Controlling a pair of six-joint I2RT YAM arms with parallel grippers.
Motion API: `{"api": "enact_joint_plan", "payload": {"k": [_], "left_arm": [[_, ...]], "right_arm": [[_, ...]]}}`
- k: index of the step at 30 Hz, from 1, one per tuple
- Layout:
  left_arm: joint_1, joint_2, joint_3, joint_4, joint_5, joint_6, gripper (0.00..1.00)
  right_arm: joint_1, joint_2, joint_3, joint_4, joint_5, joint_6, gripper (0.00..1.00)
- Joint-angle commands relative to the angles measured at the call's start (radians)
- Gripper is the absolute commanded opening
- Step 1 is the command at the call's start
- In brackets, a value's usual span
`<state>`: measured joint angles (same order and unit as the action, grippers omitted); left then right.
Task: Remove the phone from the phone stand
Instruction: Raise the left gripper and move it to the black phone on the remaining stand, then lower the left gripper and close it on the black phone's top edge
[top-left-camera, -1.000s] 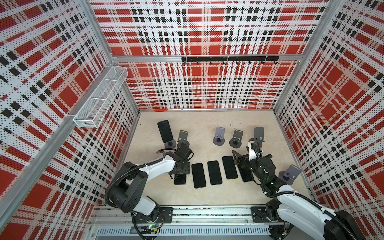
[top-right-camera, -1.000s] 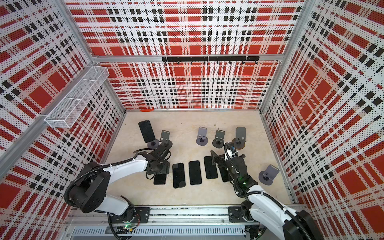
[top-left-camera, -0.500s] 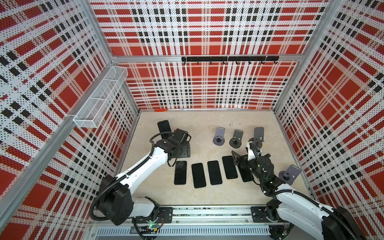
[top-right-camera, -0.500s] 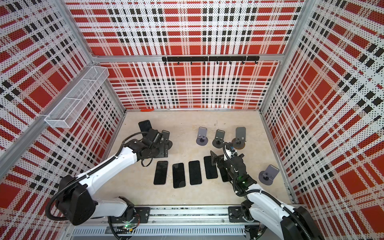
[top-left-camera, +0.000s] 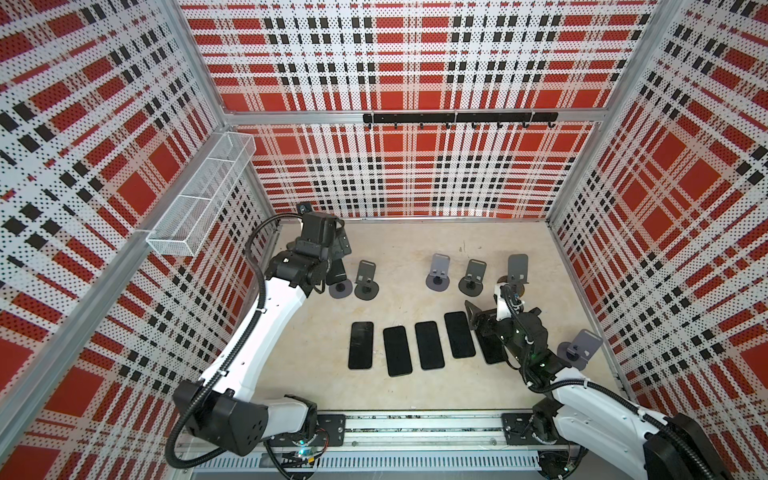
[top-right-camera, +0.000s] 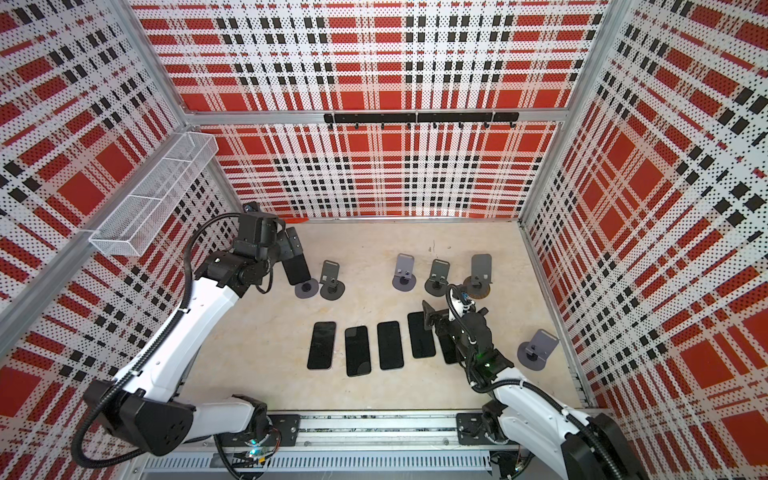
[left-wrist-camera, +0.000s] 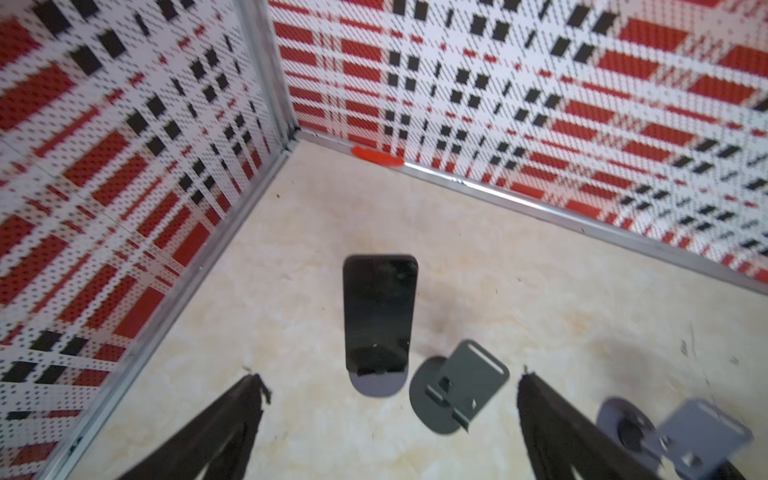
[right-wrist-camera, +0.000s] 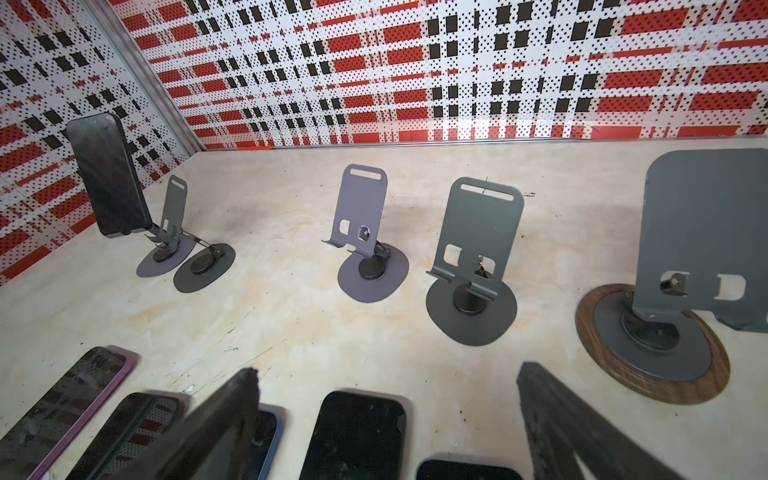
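Note:
I should close my left gripper on the upper end of the black phone (top-left-camera: 335, 261) (left-wrist-camera: 380, 269) that leans on the grey stand, with its fingers along both long sides.
A black phone (left-wrist-camera: 379, 311) leans upright on the grey phone stand (left-wrist-camera: 376, 384) at the back left, also seen in both top views (top-left-camera: 337, 272) (top-right-camera: 297, 268) and in the right wrist view (right-wrist-camera: 108, 174). My left gripper (left-wrist-camera: 390, 380) hangs open above and just short of that phone, with nothing between its fingers (top-left-camera: 343, 245); it covers the phone's top edge in a top view. My right gripper (right-wrist-camera: 386, 372) stands open and empty low over the right end of a row of flat phones (top-left-camera: 482, 326).
Several dark phones lie flat in a row mid-table (top-left-camera: 397, 351). Empty grey stands stand behind them (top-left-camera: 365, 278) (top-left-camera: 438, 272) (top-left-camera: 471, 276), one on a wooden disc (right-wrist-camera: 648, 345), another at the right wall (top-left-camera: 579, 353). A wire basket (top-left-camera: 199, 199) hangs on the left wall.
My left gripper opened, left a phone flat at the row's left end, then rose and swung back to the phone on the back-left stand. The right arm barely moved.

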<state>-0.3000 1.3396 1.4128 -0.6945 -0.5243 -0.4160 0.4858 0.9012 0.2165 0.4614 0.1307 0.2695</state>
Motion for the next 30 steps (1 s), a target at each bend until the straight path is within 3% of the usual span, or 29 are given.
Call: {"api": "enact_joint_plan", "payload": {"k": [1, 6, 10, 12, 30], "left_arm": [[0.011, 0.034, -0.017, 0.15, -0.151, 0.041, 0.98], [0.028, 0.058, -0.11, 0.324, -0.12, 0.135, 0.98], [0.107, 0.153, -0.057, 0.275, 0.051, 0.126, 0.98], [0.133, 0.201, -0.014, 0.231, 0.086, 0.115, 0.98], [0.16, 0.444, 0.229, 0.052, 0.103, 0.15, 0.98]], "right_arm": [[-0.004, -0.023, 0.003, 0.002, 0.021, -0.007, 1.0], [-0.005, -0.015, -0.013, 0.038, 0.012, 0.01, 1.0], [-0.005, 0.002, -0.009, 0.035, 0.025, 0.012, 1.0], [-0.004, 0.006, -0.012, 0.045, 0.022, 0.016, 1.0], [-0.006, -0.013, -0.006, 0.025, 0.021, 0.014, 1.0]]}}
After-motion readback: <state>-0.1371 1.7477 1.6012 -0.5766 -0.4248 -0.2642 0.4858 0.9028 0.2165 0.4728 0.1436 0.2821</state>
